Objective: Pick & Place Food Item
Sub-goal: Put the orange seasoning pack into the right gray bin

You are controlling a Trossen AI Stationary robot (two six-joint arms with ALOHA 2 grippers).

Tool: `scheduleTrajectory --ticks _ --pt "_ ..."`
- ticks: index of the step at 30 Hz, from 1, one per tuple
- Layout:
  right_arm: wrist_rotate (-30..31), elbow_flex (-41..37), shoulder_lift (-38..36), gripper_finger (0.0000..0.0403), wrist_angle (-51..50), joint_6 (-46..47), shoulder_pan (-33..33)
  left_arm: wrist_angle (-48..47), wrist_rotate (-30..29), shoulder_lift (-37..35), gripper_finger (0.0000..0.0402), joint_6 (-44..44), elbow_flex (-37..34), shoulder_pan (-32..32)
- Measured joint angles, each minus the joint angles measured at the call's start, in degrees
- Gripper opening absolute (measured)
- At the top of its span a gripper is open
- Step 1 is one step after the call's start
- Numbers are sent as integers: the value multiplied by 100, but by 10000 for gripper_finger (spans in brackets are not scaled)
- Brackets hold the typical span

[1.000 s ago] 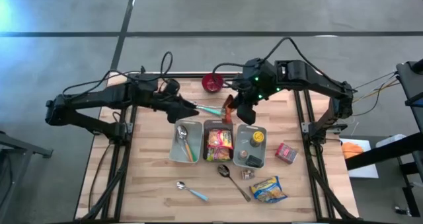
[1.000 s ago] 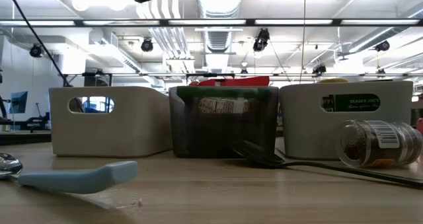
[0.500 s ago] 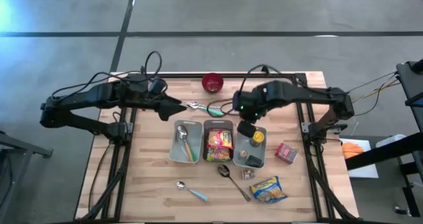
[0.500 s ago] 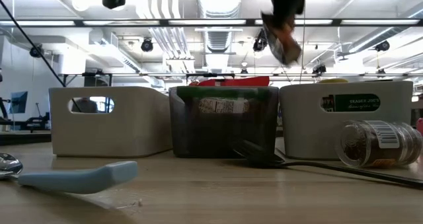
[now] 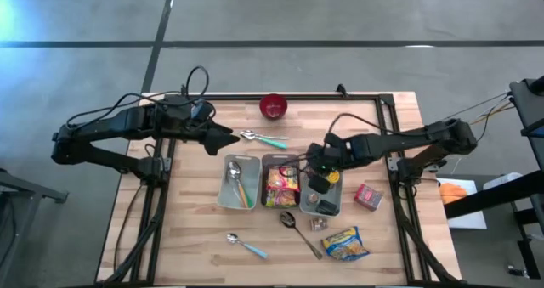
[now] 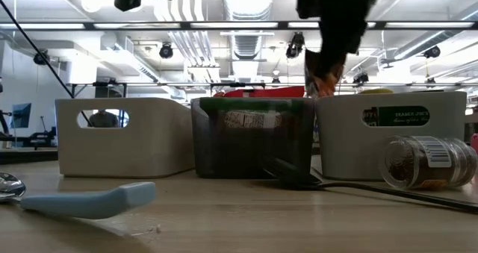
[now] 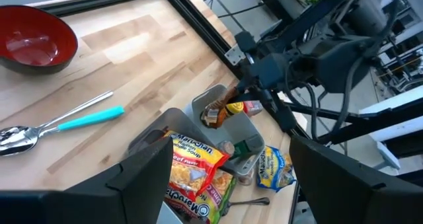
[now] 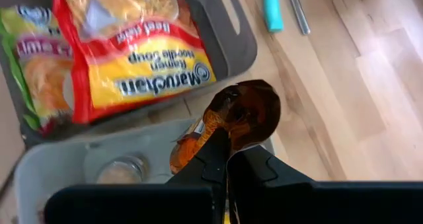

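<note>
I need to use my right gripper to release the orange-brown food packet in the pale bin's far end (image 5: 319, 180) (image 8: 210, 169), beside the item that has the yellow lid.
My right gripper (image 5: 321, 164) is shut on a small orange-brown food packet (image 8: 243, 110) and hangs above the far end of the pale right-hand bin (image 5: 333, 205). In the low view the packet (image 6: 324, 68) dangles just above that bin's rim (image 6: 388, 96). A glass jar (image 8: 123, 170) and a yellow-lidded item (image 5: 331, 177) lie in the bin. Ramen packs (image 5: 281, 183) fill the dark middle bin. My left gripper (image 5: 231, 140) is open, up off the table to the left of the teal-handled spoon (image 5: 265, 139), with nothing between its fingers. My right gripper pinches the packet by its upper end (image 8: 231, 135) between its two fingers. The fingers slant steeply down from above. The packet hangs below them, crumpled, over the bin's far end; whether its lower end touches the rim cannot be told.
A red bowl (image 5: 273, 106) stands at the far edge. The left bin (image 5: 240, 183) holds spoons. On the near table lie a dark spoon (image 5: 296, 227), a blue-handled spoon (image 5: 245, 245), a jar (image 6: 418, 162), a red box (image 5: 368, 195) and a yellow-blue pack (image 5: 345, 242).
My right gripper has come down and toward the near edge with the packet, from beside the red bowl to above the right-hand bin, tipping more steeply downward. My left gripper drew back a little toward the table's left edge, away from the teal-handled spoon, then kept still.
</note>
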Motion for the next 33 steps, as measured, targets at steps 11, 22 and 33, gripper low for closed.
scheduleTrajectory --ticks 11,22,33 --pt "322 -996 -437 7 908 -92 46 41 -118 2 305 6 0 0" --pt "165 -1181 -92 8 1402 -441 50 42 -119 4 305 -16 0 0" --pt "87 -1042 337 8 1444 -694 56 44 -120 4 305 -16 0 0"
